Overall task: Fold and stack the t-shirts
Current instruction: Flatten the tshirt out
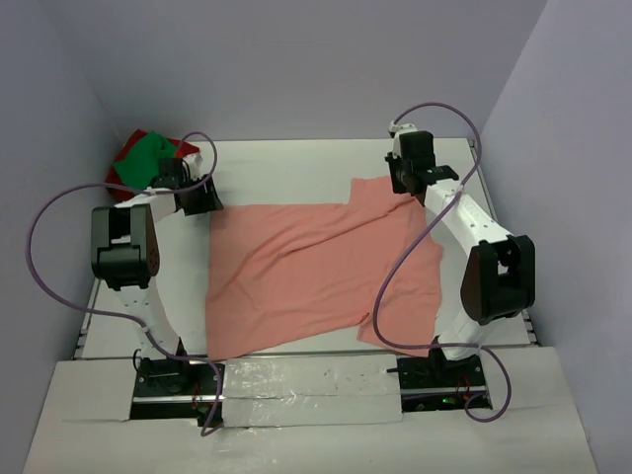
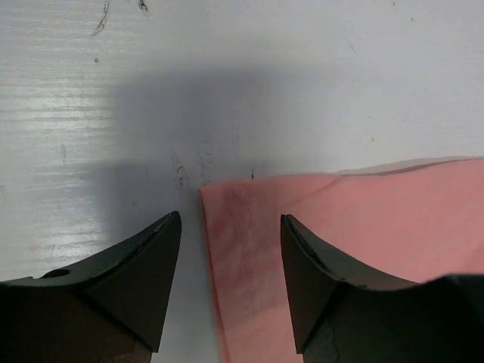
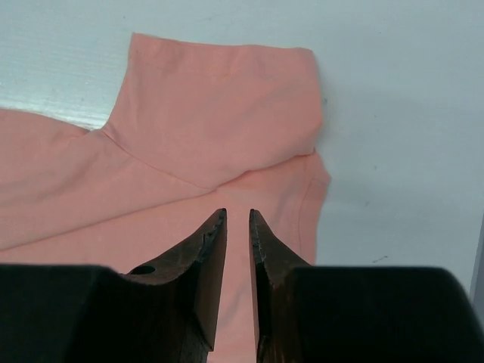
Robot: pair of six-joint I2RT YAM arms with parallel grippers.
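Next, I close my right gripper on the sleeve's outer edge [image 1: 413, 193] [image 3: 315, 134], next to the fold at the far corner of the salmon-pink t-shirt.
The salmon-pink t-shirt [image 1: 316, 272] lies spread across the middle of the table, with wrinkles and one sleeve [image 3: 219, 106] at its far right corner. My left gripper [image 1: 204, 200] is open just above the shirt's far left corner. In the left wrist view its jaws [image 2: 231, 216] straddle that corner [image 2: 249, 227] without holding it. My right gripper [image 1: 404, 181] hovers over the shirt by the sleeve. Its jaws [image 3: 237, 213] stand only slightly apart, with nothing between them. The green t-shirt [image 1: 140, 160] and the dark red t-shirt [image 1: 187, 150] lie bunched together at the far left corner.
The white table [image 1: 296, 163] is enclosed by lavender walls at the back and both sides. Purple cables loop from both arms; the right one hangs over the shirt's near right part [image 1: 390, 286]. The arm bases stand at the near edge.
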